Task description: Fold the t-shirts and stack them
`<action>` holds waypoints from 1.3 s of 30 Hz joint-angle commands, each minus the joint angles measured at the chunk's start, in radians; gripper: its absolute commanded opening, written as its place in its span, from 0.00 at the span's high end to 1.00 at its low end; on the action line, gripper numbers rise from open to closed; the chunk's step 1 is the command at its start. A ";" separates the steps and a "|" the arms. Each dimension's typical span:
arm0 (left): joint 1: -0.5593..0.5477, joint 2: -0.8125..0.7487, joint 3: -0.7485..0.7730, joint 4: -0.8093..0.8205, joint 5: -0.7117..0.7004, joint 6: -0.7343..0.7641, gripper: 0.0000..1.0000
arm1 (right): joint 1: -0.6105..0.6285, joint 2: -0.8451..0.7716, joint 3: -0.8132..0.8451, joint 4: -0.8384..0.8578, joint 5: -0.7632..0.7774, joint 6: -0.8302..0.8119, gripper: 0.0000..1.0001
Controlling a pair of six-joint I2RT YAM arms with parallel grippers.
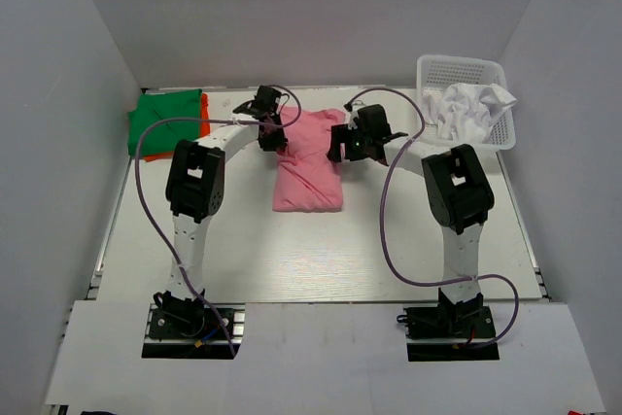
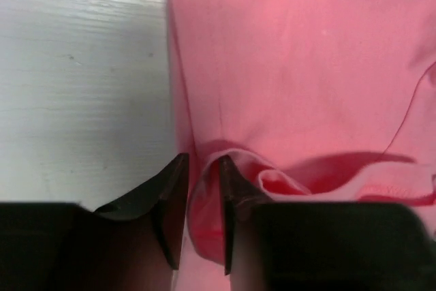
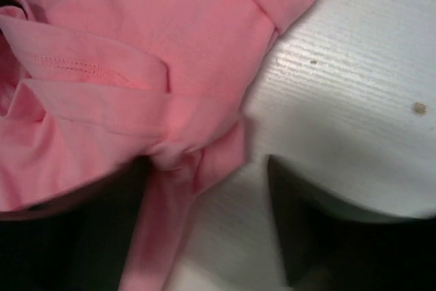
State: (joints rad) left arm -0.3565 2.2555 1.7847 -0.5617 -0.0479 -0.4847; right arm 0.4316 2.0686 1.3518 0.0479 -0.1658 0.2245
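Next, my right gripper moves to the pink t-shirt's near corner (image 1: 339, 208), on the side of the white basket, and closes there.
A pink t-shirt (image 1: 309, 167) lies partly folded in the middle of the table. My left gripper (image 1: 273, 135) is at its far left edge. In the left wrist view the gripper (image 2: 202, 168) is partly open around a fold of the pink t-shirt (image 2: 300, 66). My right gripper (image 1: 346, 143) is at the shirt's far right edge. In the right wrist view it (image 3: 208, 195) is open, and a bunched edge of the pink t-shirt (image 3: 136, 46) lies against its left finger (image 3: 126, 230). A folded green t-shirt (image 1: 167, 119) lies on an orange one at the back left.
A white basket (image 1: 466, 73) at the back right holds a crumpled white t-shirt (image 1: 471, 109). Grey walls close in the table on the left, right and back. Bare white tabletop (image 1: 321, 255) lies between the pink shirt and the arm bases.
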 commanded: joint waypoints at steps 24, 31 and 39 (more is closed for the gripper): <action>-0.067 -0.709 -0.956 0.239 0.175 -0.129 0.07 | 0.105 -0.463 -0.568 0.116 -0.176 0.151 0.11; -0.099 -0.628 -0.938 0.313 0.174 -0.120 0.34 | 0.117 -0.369 -0.540 0.153 -0.130 0.167 0.41; -0.118 -0.574 -0.950 0.347 0.137 -0.111 0.79 | 0.119 -0.314 -0.536 0.219 -0.080 0.142 0.59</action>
State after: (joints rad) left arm -0.4614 1.6558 0.8513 -0.2195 0.1120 -0.6044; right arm 0.5446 1.7142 0.7906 0.2165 -0.2859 0.3836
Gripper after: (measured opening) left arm 0.239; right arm 0.425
